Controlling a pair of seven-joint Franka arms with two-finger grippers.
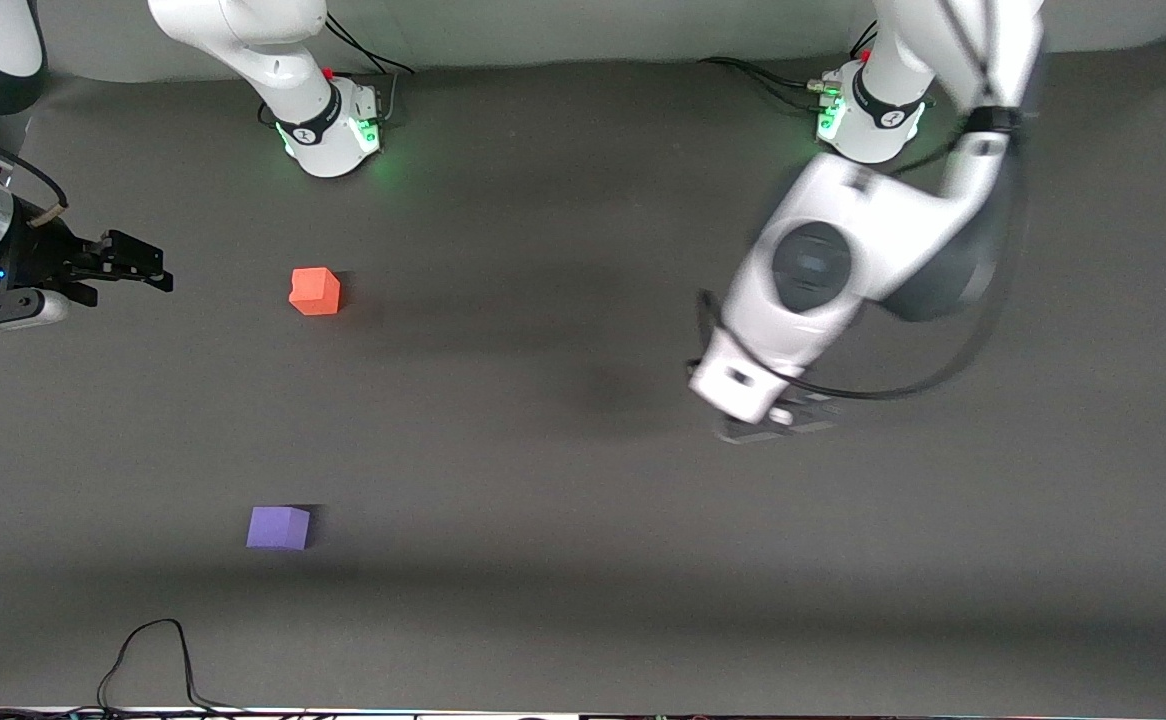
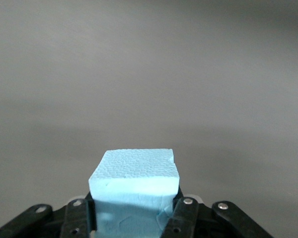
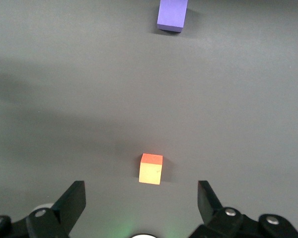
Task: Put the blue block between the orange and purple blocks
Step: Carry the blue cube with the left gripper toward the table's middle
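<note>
Next, I set the blue block down on the bare mat, about midway from the orange block (image 1: 552, 365) to my left gripper.
The blue block (image 2: 134, 173) is a sky-blue cube clamped between the fingers of my left gripper (image 2: 133, 218). In the front view the left gripper (image 1: 778, 420) hangs over bare table toward the left arm's end, and the hand hides the block. The orange block (image 1: 315, 291) sits on the table toward the right arm's end. The purple block (image 1: 278, 527) sits nearer the front camera than the orange one. My right gripper (image 1: 138, 266) is open and empty, waiting at the right arm's end. Its wrist view shows the orange block (image 3: 151, 169) and the purple block (image 3: 172, 15) ahead of the right gripper (image 3: 140, 191).
The table (image 1: 583, 480) is a dark grey mat. The arm bases (image 1: 328, 130) stand along the edge farthest from the front camera. A black cable (image 1: 148, 660) loops at the edge nearest the front camera.
</note>
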